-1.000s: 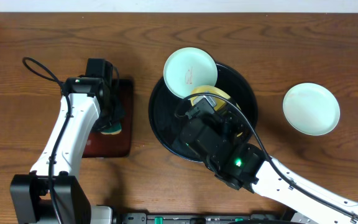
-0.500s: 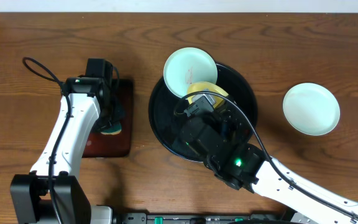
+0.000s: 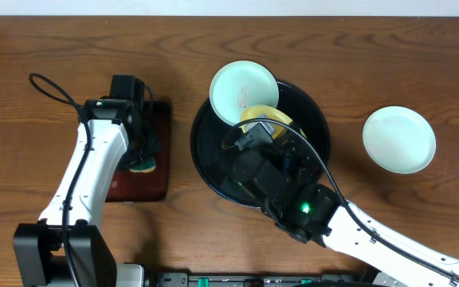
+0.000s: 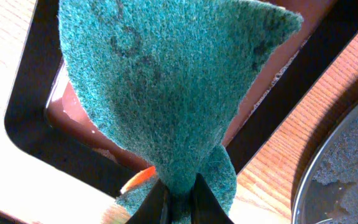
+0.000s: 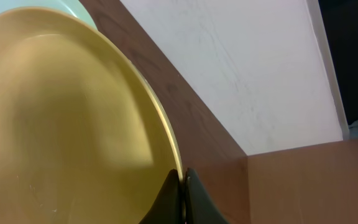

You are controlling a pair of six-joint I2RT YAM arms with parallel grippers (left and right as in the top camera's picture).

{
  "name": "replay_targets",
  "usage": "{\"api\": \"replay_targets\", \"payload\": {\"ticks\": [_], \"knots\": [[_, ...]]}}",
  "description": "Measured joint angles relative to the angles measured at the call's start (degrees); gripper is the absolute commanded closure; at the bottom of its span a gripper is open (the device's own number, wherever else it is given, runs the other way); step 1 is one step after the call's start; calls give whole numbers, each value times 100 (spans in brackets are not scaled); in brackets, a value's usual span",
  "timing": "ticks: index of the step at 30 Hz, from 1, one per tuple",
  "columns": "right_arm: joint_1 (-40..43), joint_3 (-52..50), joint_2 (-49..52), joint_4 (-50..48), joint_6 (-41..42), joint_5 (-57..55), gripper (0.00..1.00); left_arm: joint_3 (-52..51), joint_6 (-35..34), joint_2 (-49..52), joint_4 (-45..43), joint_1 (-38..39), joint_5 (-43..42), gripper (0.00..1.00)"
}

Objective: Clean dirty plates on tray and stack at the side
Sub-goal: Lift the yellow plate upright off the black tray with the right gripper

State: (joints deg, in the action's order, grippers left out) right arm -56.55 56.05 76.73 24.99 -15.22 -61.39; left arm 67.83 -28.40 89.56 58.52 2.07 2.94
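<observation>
I am going to release the yellow plate from my right gripper on top of the mint-blue plate lying on the wooden tabletop [image 3: 398,140].
The round black tray [image 3: 213,163] sits mid-table. A mint-blue plate [image 3: 241,89] with small reddish smears leans on its far rim. My right gripper [image 5: 182,183] is shut on the rim of the yellow plate [image 3: 263,118], which is tilted up above the tray and fills the right wrist view [image 5: 61,124]. A second mint-blue plate [image 3: 399,139] lies on the wooden tabletop at the right. My left gripper [image 4: 179,198] is shut on a green scouring pad [image 4: 166,93] above the red-brown tray [image 3: 146,179], to the left of the black tray.
The rectangular red-brown tray [image 4: 36,81] lies at the left with a bit of orange [image 4: 138,178] by the pad. The black tray's rim [image 4: 340,168] shows at the right of the left wrist view. A pale wall [image 5: 247,68] backs the table.
The yellow plate has risen and tilted slightly in the right gripper. The left arm has barely moved.
</observation>
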Motion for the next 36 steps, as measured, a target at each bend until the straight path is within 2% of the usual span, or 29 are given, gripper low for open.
{"api": "replay_targets", "payload": {"ticks": [8, 16, 25, 28, 36], "knots": [[0, 0, 0, -4, -105, -2, 99, 0, -2, 0, 2, 0, 0, 92], [-4, 0, 0, -203, -787, 114, 99, 0, 0, 0, 0, 0, 2, 92], [-4, -2, 0, -903, -1353, -256, 99, 0, 0, 0, 22, 0, 0, 92], [-46, 4, 0, -645, -1598, -264, 99, 0, 0, 0, 20, 0, 0, 92], [-149, 7, 0, -354, -1307, -140, 99, 0, 2, 0, 24, 0, 0, 92]]}}
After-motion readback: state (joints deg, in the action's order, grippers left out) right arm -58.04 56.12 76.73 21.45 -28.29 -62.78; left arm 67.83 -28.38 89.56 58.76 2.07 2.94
